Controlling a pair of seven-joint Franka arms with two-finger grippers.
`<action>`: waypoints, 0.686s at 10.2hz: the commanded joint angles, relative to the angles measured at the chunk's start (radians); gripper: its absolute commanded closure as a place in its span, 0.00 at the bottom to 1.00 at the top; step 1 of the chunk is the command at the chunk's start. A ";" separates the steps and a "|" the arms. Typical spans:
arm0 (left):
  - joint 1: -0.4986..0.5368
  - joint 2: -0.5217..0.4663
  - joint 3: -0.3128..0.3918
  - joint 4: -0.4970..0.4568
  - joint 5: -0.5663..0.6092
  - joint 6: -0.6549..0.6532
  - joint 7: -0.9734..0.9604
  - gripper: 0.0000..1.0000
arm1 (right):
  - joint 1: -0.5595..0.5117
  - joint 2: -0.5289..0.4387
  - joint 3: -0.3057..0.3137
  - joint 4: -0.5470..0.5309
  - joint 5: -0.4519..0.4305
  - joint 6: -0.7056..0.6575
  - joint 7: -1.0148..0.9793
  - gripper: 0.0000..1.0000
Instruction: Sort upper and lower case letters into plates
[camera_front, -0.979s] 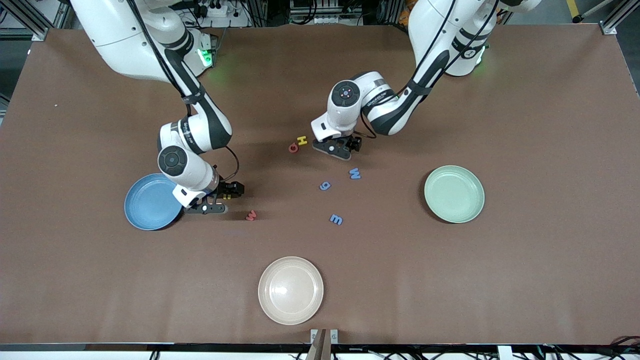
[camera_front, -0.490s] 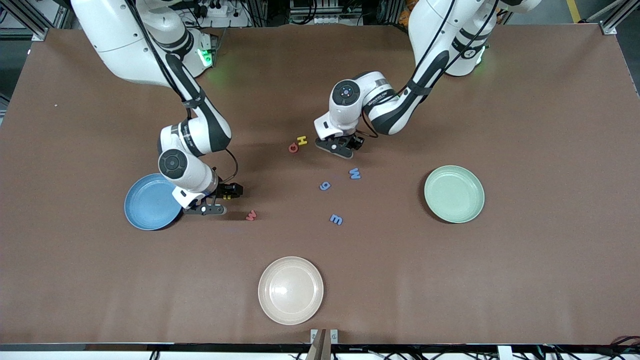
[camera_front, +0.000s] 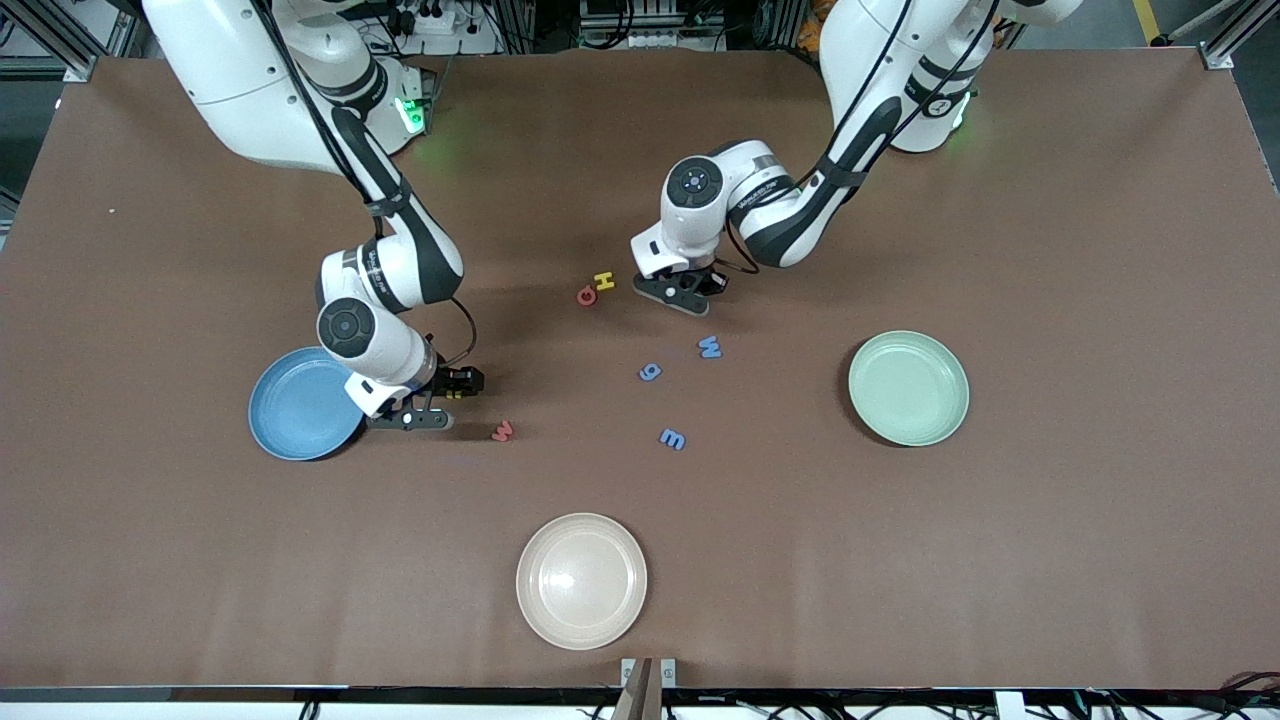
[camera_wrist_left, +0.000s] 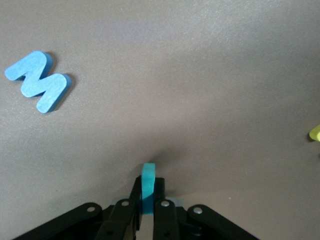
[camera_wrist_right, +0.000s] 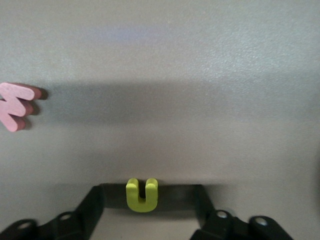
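Observation:
Next, my left gripper lets go of the teal letter just off the middle of the mint green plate (camera_front: 899, 373), toward the arms.
My left gripper (camera_front: 680, 291) is shut on a teal letter (camera_wrist_left: 148, 176), held edge-on low over the table beside the yellow H (camera_front: 604, 281) and red G (camera_front: 587, 295). My right gripper (camera_front: 412, 418) is open, down at the table next to the light blue plate (camera_front: 295, 410). A yellow u (camera_wrist_right: 142, 195) lies flat between its fingers (camera_wrist_right: 94, 202). A red w (camera_front: 502, 431) lies close by. A blue W (camera_front: 710, 347), blue g (camera_front: 650, 372) and blue m (camera_front: 672, 438) lie mid-table. The mint green plate (camera_front: 908, 388) is toward the left arm's end.
A cream-beige plate (camera_front: 581, 580) sits near the table edge closest to the front camera. The blue W also shows in the left wrist view (camera_wrist_left: 37, 81), and the red w in the right wrist view (camera_wrist_right: 15, 106).
My left gripper has shifted slightly toward the left arm's end with the teal letter. The right gripper has barely moved. The loose letters stay put.

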 joint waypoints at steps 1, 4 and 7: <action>0.002 -0.025 -0.001 -0.024 0.040 0.008 -0.038 0.96 | 0.015 0.002 -0.009 -0.004 0.009 0.014 0.016 1.00; 0.011 -0.077 0.007 -0.020 0.040 -0.047 0.002 1.00 | 0.012 0.001 -0.009 -0.004 0.011 0.011 0.015 1.00; 0.175 -0.183 -0.002 0.002 0.027 -0.226 0.279 1.00 | 0.003 -0.054 -0.010 -0.001 0.011 -0.009 0.010 1.00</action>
